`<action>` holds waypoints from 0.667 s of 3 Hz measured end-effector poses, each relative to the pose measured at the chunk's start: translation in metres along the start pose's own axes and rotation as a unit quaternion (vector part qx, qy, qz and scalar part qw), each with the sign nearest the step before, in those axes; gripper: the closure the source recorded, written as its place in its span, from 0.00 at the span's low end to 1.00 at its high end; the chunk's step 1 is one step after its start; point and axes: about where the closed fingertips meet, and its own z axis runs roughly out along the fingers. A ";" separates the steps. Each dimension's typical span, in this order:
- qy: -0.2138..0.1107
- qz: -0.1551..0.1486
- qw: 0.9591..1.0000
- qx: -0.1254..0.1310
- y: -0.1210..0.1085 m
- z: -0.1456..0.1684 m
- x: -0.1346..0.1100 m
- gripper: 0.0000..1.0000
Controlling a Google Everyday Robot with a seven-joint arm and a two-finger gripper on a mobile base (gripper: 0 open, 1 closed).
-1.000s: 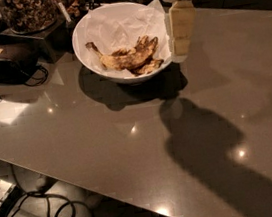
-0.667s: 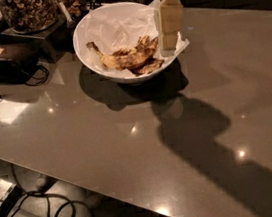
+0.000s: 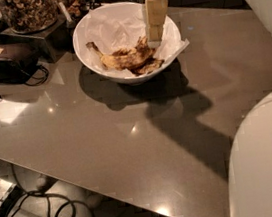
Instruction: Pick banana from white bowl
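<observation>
I should grip the end (image 3: 142, 52) opposite the banana's stem, beside the shorter, browner banana pieces in the white bowl.
The white bowl (image 3: 116, 75) stands at the back of the grey table, lined with crumpled white paper. The banana (image 3: 119, 59) lies in it, dull yellow with brown-black blotches, its thin dark stem pointing to the upper left. Shorter, browner banana pieces (image 3: 146, 67) lie by its right end. My gripper (image 3: 158, 37) hangs down into the bowl from above, just above and to the right of the banana's right end, near the bowl's right side.
A clear jar of brown snacks (image 3: 26, 10) stands on a dark box behind the bowl's left. A black pouch (image 3: 5, 60) with a cord lies at the left. The table's front edge (image 3: 86, 185) runs diagonally, with cables on the floor below. My white arm (image 3: 269, 157) fills the lower right.
The gripper has moved left from beside the bowl's right rim to over the bowl's inside. My arm now shows at the right.
</observation>
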 end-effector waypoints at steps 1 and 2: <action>0.003 0.010 1.000 -0.005 -0.005 0.013 0.000 0.06; 0.004 0.018 1.000 -0.015 -0.004 0.025 0.000 0.22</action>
